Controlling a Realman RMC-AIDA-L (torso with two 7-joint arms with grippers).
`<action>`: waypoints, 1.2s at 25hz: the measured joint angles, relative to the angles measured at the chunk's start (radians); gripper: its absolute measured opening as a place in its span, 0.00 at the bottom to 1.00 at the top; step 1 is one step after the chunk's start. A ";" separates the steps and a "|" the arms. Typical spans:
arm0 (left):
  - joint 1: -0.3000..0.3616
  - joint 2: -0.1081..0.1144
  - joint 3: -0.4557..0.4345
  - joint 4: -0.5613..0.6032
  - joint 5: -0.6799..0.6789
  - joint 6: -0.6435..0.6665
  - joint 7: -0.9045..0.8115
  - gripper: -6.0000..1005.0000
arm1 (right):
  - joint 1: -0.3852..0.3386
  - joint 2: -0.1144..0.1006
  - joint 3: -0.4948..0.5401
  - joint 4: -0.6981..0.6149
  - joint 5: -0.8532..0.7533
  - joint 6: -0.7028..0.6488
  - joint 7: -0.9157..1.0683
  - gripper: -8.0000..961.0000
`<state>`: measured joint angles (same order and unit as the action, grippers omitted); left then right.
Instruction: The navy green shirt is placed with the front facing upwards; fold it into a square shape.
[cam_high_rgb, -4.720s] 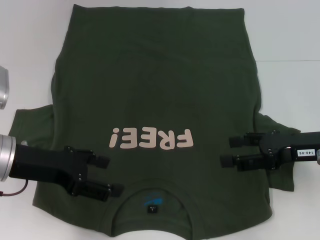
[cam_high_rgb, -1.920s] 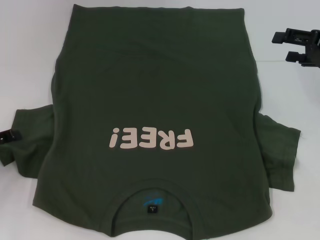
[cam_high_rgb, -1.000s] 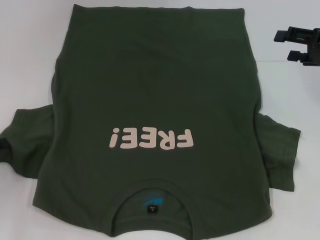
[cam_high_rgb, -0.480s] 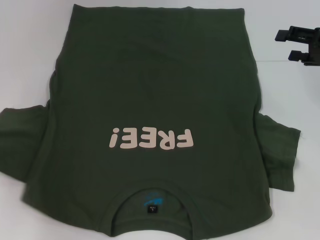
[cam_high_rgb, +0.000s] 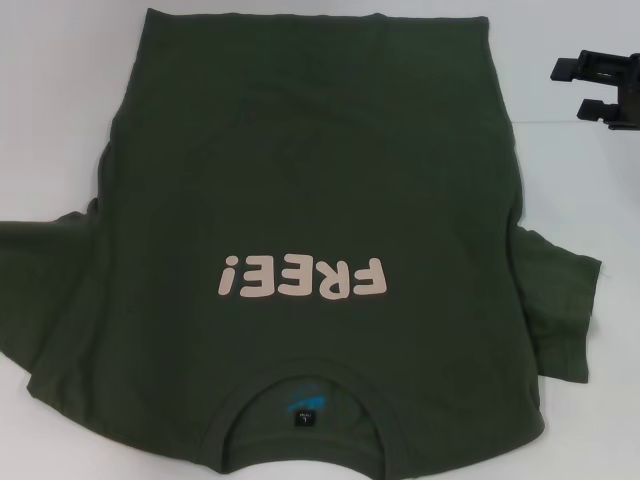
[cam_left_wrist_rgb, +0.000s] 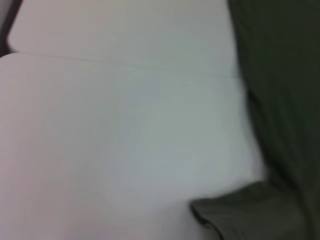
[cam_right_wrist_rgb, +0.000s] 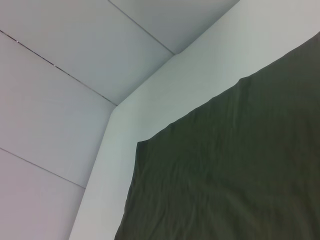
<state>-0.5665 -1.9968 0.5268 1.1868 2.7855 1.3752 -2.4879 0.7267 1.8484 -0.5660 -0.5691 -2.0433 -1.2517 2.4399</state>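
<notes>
Next, my left gripper lets go of the spread-out sleeve on the shirt front just beside the pink exclamation mark (cam_high_rgb: 202, 300).
The navy green shirt (cam_high_rgb: 310, 180) lies flat on the white table (cam_high_rgb: 50, 100), front up, with its collar and blue neck label (cam_high_rgb: 303, 408) at the near edge. The pink "FREE!" lettering (cam_high_rgb: 303, 277) reads upside down in the head view. Its left sleeve (cam_high_rgb: 45, 290) is spread out to the picture's left edge, and the right sleeve (cam_high_rgb: 560, 300) lies creased beside the body. My right gripper (cam_high_rgb: 578, 90) hovers open at the far right, off the cloth, beyond the hem corner. My left gripper is out of view. The left wrist view shows the shirt's edge (cam_left_wrist_rgb: 285, 100), and the right wrist view its hem corner (cam_right_wrist_rgb: 240, 170).
White table surface (cam_left_wrist_rgb: 125, 140) surrounds the shirt on the left, right and far sides. A seam line runs across the table (cam_right_wrist_rgb: 150, 35) past the hem.
The left gripper took hold of the left sleeve and left the view, pulling it outward, and the right one rose to the far right. The left sleeve has since spread farther left and flatter.
</notes>
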 joint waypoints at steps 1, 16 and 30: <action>-0.008 -0.003 0.000 0.012 -0.003 0.027 -0.003 0.01 | 0.000 0.000 0.000 0.000 0.000 0.000 0.000 0.87; -0.217 -0.038 0.083 -0.049 -0.016 0.286 -0.196 0.01 | 0.005 0.000 -0.009 0.000 -0.001 0.000 0.001 0.86; -0.284 -0.064 0.213 -0.190 -0.034 0.131 -0.112 0.04 | -0.001 0.000 -0.014 0.000 -0.007 0.001 -0.004 0.85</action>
<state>-0.8505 -2.0609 0.7400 0.9970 2.7519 1.5061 -2.5995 0.7254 1.8484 -0.5801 -0.5691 -2.0507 -1.2505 2.4354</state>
